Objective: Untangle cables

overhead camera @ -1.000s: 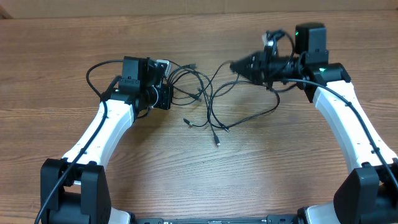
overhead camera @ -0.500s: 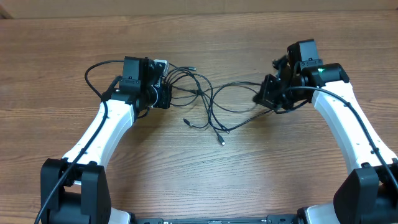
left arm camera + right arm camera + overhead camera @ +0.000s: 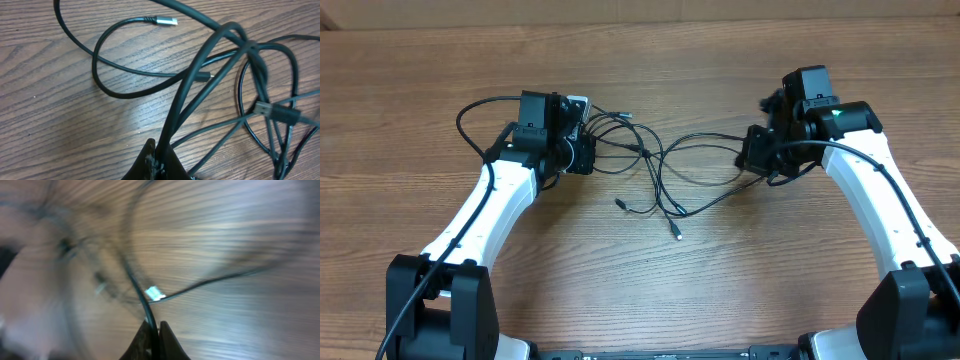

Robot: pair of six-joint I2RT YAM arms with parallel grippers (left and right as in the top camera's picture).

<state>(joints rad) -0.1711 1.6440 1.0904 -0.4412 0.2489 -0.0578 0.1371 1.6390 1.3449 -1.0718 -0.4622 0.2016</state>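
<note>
Next, my right gripper lets go of the cable on the table, so that it loops around the frontmost loose plug end (image 3: 106, 291).
Several thin black cables (image 3: 655, 165) lie tangled on the wooden table between the two arms, with loose plug ends at the front (image 3: 677, 232). My left gripper (image 3: 588, 135) is at the tangle's left side, shut on a cable (image 3: 187, 100) that rises from its jaws. A silver-tipped plug (image 3: 165, 21) lies ahead of it. My right gripper (image 3: 748, 155) is at the tangle's right side, shut on a cable (image 3: 137, 287) pinched between its fingertips (image 3: 165, 330). The right wrist view is blurred by motion.
The wooden table (image 3: 640, 280) runs under everything. A thicker black wire (image 3: 480, 110) loops behind the left arm. Both white arm links (image 3: 470, 220) reach in from the front corners.
The right gripper swung from pointing left at the back to a lower position further right, dragging its cable with it. The tangle has spread out to the right. The left arm has stayed put.
</note>
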